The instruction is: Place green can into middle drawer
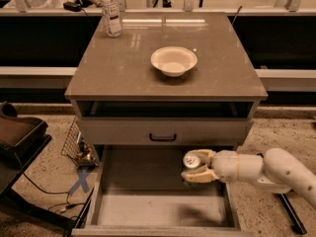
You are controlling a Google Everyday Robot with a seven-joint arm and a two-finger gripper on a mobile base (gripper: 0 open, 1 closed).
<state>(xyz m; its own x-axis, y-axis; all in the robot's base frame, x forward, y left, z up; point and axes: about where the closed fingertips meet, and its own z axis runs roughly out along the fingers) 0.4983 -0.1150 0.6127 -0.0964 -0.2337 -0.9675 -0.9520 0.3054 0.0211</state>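
The green can, still tilted above the drawer's floor, will be let go by my gripper on the middle of the drawer's bottom, below the black handle [153, 188].
My gripper [197, 168], on the white arm coming in from the right, is shut on the green can [191, 160]. Its silver top shows between the pale fingers [201, 176]; most of its body is hidden by them. The can hangs tilted a little above the floor of the middle drawer [143, 184], over its right-hand part. That drawer is pulled out wide below the cabinet, a long pale grey tray with thin side walls, and nothing lies on its floor.
A closed drawer front with a black handle [163, 137] sits just above the gripper. On the cabinet top stand a white bowl [174, 60] and a clear bottle [111, 11]. A brown seat [19, 132] and a wire basket [74, 144] are at the left.
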